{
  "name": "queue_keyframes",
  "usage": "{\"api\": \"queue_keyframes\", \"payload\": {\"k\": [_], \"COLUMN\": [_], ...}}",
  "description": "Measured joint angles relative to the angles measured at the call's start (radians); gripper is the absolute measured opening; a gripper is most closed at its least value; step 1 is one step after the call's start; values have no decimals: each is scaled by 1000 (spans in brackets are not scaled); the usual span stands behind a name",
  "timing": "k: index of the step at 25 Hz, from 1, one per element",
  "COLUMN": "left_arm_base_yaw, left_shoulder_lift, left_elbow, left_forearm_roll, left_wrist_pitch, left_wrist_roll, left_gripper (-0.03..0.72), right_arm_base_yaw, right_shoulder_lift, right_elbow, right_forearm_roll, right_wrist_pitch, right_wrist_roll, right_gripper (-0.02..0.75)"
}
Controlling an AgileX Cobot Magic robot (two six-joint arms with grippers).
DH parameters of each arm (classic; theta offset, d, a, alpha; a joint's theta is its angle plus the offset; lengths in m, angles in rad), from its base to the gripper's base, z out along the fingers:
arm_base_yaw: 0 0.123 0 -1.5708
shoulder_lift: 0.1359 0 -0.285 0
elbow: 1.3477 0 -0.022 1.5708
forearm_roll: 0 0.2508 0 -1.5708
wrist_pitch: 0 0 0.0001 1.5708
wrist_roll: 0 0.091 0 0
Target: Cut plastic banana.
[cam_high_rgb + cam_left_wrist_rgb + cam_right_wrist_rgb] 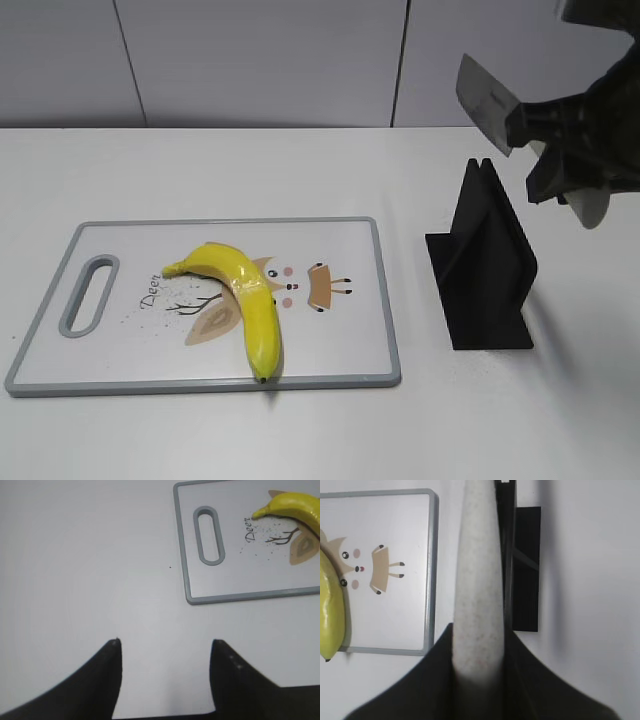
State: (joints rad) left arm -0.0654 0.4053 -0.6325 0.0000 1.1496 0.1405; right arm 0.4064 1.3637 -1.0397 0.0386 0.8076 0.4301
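Next, my right gripper lowers the knife, now raised above the stand, and releases it in the slot (508, 212) (508, 552) that sits between the slabs of the black knife stand.
A yellow plastic banana (245, 295) lies on a white cutting board with a grey rim (385, 300); it also shows in the left wrist view (295, 507) and at the left edge of the right wrist view (330, 615). My right gripper (545, 145) is shut on the speckled handle (477, 590) of a knife, whose grey blade (482, 102) is raised in the air above the black knife stand (485, 265). My left gripper (165, 647) is open and empty over bare table, left of the board.
The board (187, 570) has a grey handle slot (90, 295) at its left end and a deer drawing. The knife stand (522, 565) stands right of the board. A grey wall runs behind the white table.
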Motion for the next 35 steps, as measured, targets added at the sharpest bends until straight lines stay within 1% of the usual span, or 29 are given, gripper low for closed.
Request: {"api": "queue_keyframes", "payload": {"k": [7,10,18,22,26,27,28,29,30,31,32,35], "left_arm_base_yaw": [0,0,0,0,0,0,0,0,0,0,0,0], "left_shoulder_lift": [-287,-386,-410,-410,-410,-410,-410,-410,-410,-410,-410,-410], "left_elbow": [109,135,145,146,148,148,148,148,148,148,148,148], "left_forearm_roll": [15,12,12,12,13,12,12,11,12,12,12,12], "left_wrist_pitch": [-12,-52,-67,-67,-67,-67,-67,-67,-67,-67,-67,-67], "left_wrist_roll": [0,0,1,1,1,1,1,1,1,1,1,1], "left_gripper": [542,542,542,542,542,542,542,542,542,542,542,542], "right_arm_base_yaw": [0,0,0,0,0,0,0,0,0,0,0,0], "right_shoulder_lift": [0,0,14,40,50,51,51,51,51,51,49,15], "right_elbow": [71,103,197,209,209,209,211,211,211,211,211,211], "right_forearm_roll": [-7,-7,-8,-2,47,71,100,123,146,163,170,179], "right_wrist_pitch": [-30,-52,-103,-122,-127,-126,-124,-119,-112,-96,-70,36], "right_wrist_roll": [16,21,24,24,-11,-31,-57,-82,-105,-125,-150,-199], "right_gripper": [190,190,190,190,197,235,308,385,482,563,602,618]}}
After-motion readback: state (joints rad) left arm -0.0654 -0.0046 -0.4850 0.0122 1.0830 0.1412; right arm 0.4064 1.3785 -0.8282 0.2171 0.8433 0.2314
